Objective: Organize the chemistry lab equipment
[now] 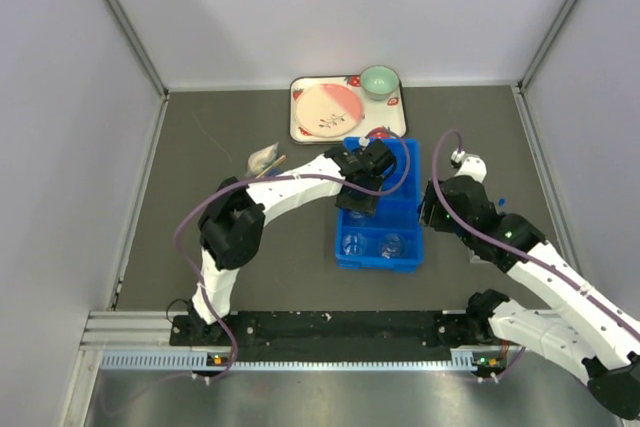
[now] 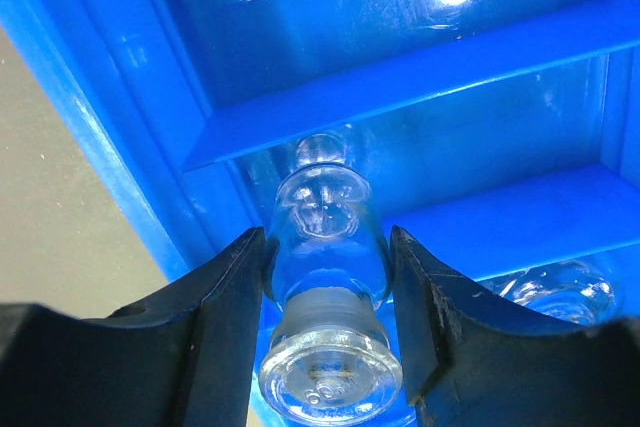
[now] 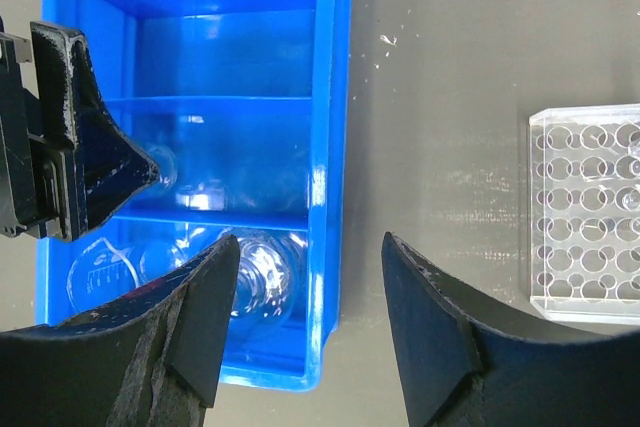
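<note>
The small clear glass bottle, now inside the blue divided bin, will be let go by my left gripper in the narrow bin compartment (image 1: 358,211) (image 2: 323,182) behind the glass beakers.
My left gripper (image 2: 325,237) is shut on a small clear glass bottle (image 2: 325,287), its stoppered neck toward the camera, inside the blue divided bin (image 2: 120,97). From above, that gripper (image 1: 358,195) is over the bin's (image 1: 410,247) middle compartments. Two clear glass beakers (image 1: 352,243) (image 1: 392,243) sit in the bin's near compartment; they also show in the right wrist view (image 3: 255,277). My right gripper (image 3: 308,247) is open and empty, with its jaws either side of the bin's right wall (image 3: 330,147). A clear tube rack (image 3: 590,212) lies on the table to its right.
A strawberry-print tray (image 1: 300,127) with a pink plate (image 1: 330,109) and green bowl (image 1: 379,80) stands behind the bin. A small clear wrapped item (image 1: 265,158) lies left of the bin. Grey walls enclose the dark table (image 1: 480,127) on three sides.
</note>
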